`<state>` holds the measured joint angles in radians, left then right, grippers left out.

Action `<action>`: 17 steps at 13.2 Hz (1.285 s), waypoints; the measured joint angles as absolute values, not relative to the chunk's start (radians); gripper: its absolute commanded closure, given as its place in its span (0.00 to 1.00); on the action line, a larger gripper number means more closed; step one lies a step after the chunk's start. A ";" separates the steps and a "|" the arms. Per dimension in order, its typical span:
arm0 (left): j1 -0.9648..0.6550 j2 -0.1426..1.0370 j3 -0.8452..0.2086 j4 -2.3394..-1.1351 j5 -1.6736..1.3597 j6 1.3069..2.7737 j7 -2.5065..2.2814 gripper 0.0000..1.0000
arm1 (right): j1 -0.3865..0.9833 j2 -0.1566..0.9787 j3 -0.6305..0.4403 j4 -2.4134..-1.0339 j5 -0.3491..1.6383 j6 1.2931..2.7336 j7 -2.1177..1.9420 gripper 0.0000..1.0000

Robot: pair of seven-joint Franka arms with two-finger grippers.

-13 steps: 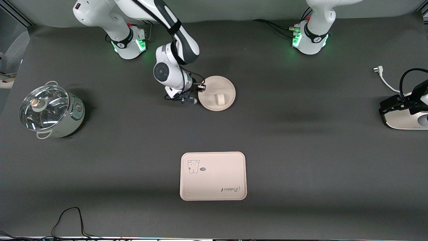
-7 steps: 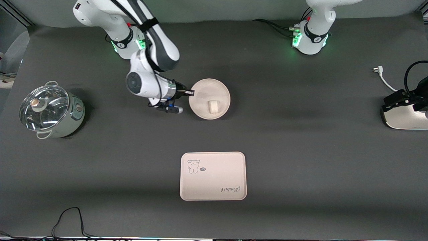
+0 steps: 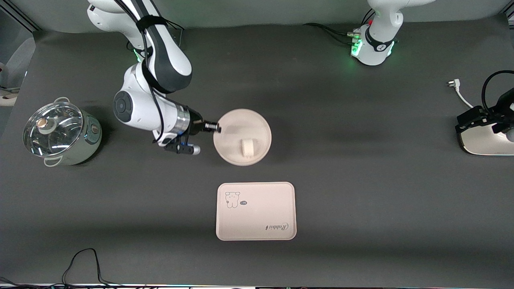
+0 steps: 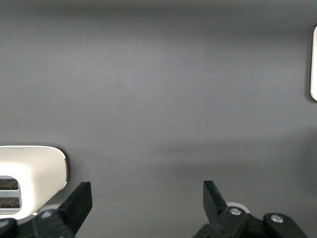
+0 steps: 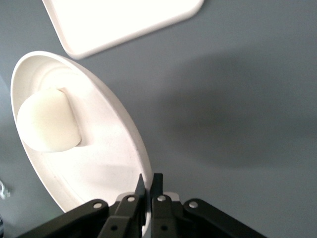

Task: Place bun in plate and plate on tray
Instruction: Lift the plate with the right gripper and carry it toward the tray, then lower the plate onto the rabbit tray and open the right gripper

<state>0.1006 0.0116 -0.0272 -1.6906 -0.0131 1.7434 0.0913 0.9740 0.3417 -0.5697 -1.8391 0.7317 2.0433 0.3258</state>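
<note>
My right gripper needs to let go of the cream plate on the middle of the cream-pink tray (image 3: 253, 210), partly over the rabbit drawing.
The round cream plate (image 3: 242, 137) is lifted above the table with the off-white bun (image 3: 247, 147) lying in it. My right gripper (image 3: 215, 128) is shut on the plate's rim at the edge toward the right arm's end. The right wrist view shows the plate (image 5: 99, 148), the bun (image 5: 48, 120) and my right gripper (image 5: 149, 181) pinching the rim. The cream-pink tray (image 3: 256, 211) with the rabbit drawing lies on the table nearer to the front camera; a corner shows in the right wrist view (image 5: 119, 20). My left gripper (image 4: 147, 196) is open and empty over bare table.
A glass-lidded pot (image 3: 60, 133) stands at the right arm's end of the table. A white appliance (image 3: 486, 138) with a cable and plug (image 3: 453, 84) sits at the left arm's end; it also shows in the left wrist view (image 4: 29, 176).
My right gripper has carried the plate with the bun up off the table and toward the tray and the front camera. The left arm has barely moved.
</note>
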 measured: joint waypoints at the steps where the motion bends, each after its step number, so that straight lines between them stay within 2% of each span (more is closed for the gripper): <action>1: 0.101 0.012 -0.027 -1.691 -0.013 1.743 0.091 0.00 | 0.955 0.411 -0.569 -1.760 0.736 2.044 0.355 1.00; 4: 0.102 0.013 -0.025 -1.690 -0.016 1.743 0.091 0.00 | 0.889 0.636 -0.566 -1.526 0.811 2.044 0.411 1.00; 8: 0.100 0.013 -0.029 -1.666 -0.018 1.739 0.091 0.00 | 0.816 0.839 -0.564 -1.362 0.931 2.044 0.412 1.00; 11: 0.090 0.013 -0.033 -1.651 -0.022 1.737 0.091 0.00 | 0.807 0.915 -0.553 -1.302 0.945 2.074 0.424 1.00; 17: 0.072 0.012 -0.035 -1.629 -0.028 1.719 0.092 0.00 | 0.806 0.985 -0.515 -1.287 0.961 2.185 0.431 1.00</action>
<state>0.0719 0.0125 -0.0351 -1.6289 -0.0278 1.7186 0.0923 0.8061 0.9850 -0.5148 -1.2871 0.9613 2.1847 0.4308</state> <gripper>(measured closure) 0.000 0.943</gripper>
